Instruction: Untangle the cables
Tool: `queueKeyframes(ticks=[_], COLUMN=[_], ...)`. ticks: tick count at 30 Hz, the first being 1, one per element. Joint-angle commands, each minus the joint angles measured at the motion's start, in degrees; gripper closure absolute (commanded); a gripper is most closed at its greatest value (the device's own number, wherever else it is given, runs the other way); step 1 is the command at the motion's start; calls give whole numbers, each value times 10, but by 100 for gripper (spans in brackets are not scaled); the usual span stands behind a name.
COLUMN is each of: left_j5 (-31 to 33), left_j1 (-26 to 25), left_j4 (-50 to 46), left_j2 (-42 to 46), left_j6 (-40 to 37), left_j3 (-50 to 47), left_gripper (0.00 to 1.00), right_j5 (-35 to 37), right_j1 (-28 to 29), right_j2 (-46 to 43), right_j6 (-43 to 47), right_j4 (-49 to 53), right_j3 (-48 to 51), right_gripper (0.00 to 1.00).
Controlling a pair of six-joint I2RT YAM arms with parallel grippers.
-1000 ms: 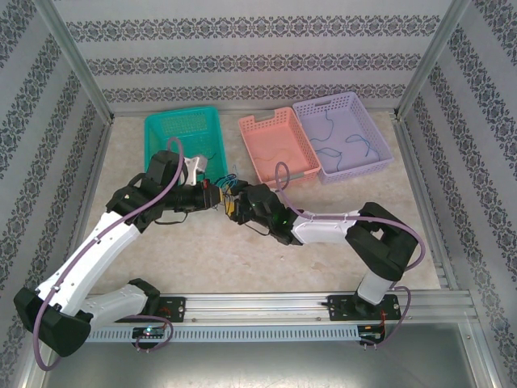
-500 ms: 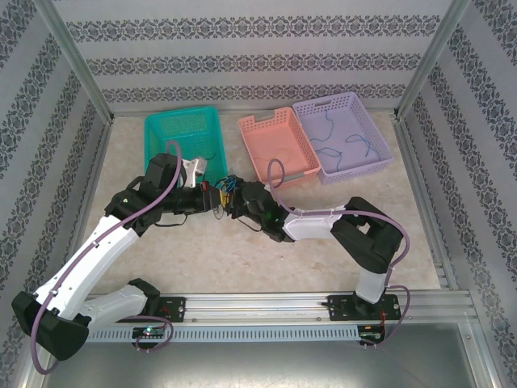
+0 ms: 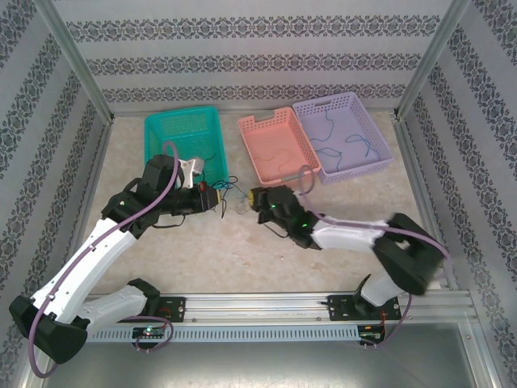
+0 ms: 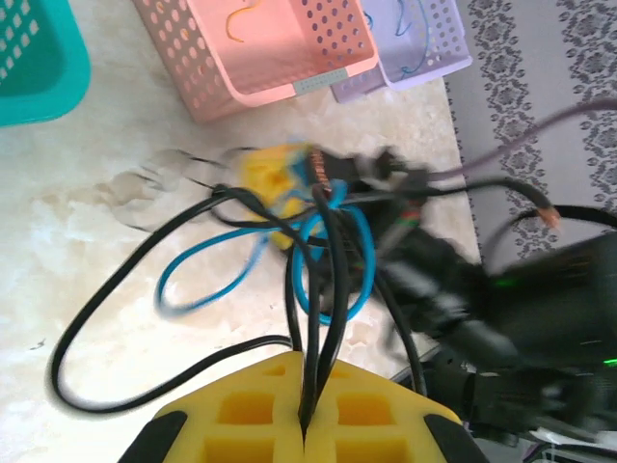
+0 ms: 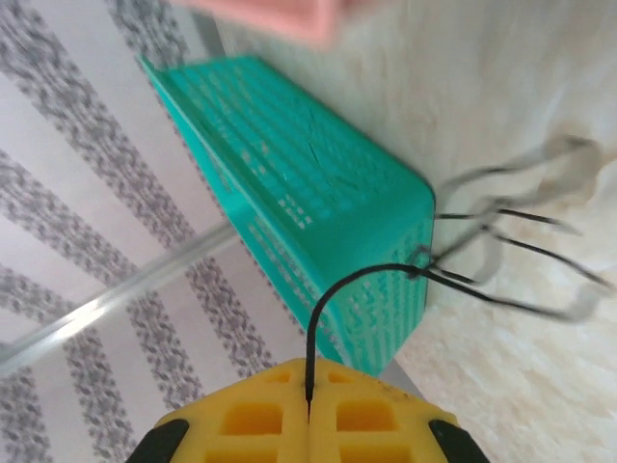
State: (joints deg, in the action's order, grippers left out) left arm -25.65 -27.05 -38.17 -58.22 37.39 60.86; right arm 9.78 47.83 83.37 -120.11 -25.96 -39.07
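Next, my left gripper releases the black cables on the table point(image 3: 256, 211) point(image 4: 210, 220) just in front of the pink basket's near corner. The cables now rise to a knot with blue loops.
The cables point(image 3: 233, 191) form a small tangle of black and blue strands between my two grippers, left of the table's middle. My left gripper point(image 3: 215, 197) is shut on several black strands point(image 4: 323, 280). They rise from its yellow pads point(image 4: 241, 410) to a knot with blue loops point(image 4: 333, 256). My right gripper point(image 3: 255, 198) is just right of the tangle. In the right wrist view it point(image 5: 308, 374) is shut on one thin black cable point(image 5: 333, 287), which arcs up toward blurred strands point(image 5: 501, 260) in front of the teal basket point(image 5: 308, 183).
Three baskets stand along the back: a teal one point(image 3: 153, 137), a pink one point(image 3: 257, 153) with a thin strand inside, and a purple one point(image 3: 380, 137) holding blue strands point(image 3: 339, 145). Patterned walls and metal posts close in the table.
My right gripper has shut on a black strand and drawn back to the right, opening a gap from the left gripper. The left gripper stays shut and has shifted slightly left.
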Motion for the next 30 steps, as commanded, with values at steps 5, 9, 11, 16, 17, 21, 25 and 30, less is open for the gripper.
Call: queueKeyframes(ticks=[5,9,11,16,17,21,25,30], left_j5=[34,38,40,96,105,66,-18,3], left_j1=[-7,-7,-8,-8,-8,-9,-19,-44], left_j4=[-41,-33,-35,-67,-76,-59,-11,-36], left_j2=[-6,-22,-39,-80,-89,-108,-126,-165], left_j6=[-37,-45,-51,-55,-59,-78,-87,-97], left_j3=[-31,-57,-60,-60,-57,-68,-81,-70], left_gripper=[100,100,100,100,100,100,99,79], right_j5=[20,4,-23,-53,-54,-67,-108,-83], right_j1=[-101,-193,-241,-316,-328,-347,-330,-271], right_j2=[-261,-352,-372,-378,-378,-360,-296,-264], right_j6=[108,211,254,359,373,419,466,473], right_j4=[405,502,518,579,582,573,568,570], right_j3=[-8,-7,-10,-63,-71,-105,-150,-147], right_gripper=[100,100,100,100,100,100,100,100])
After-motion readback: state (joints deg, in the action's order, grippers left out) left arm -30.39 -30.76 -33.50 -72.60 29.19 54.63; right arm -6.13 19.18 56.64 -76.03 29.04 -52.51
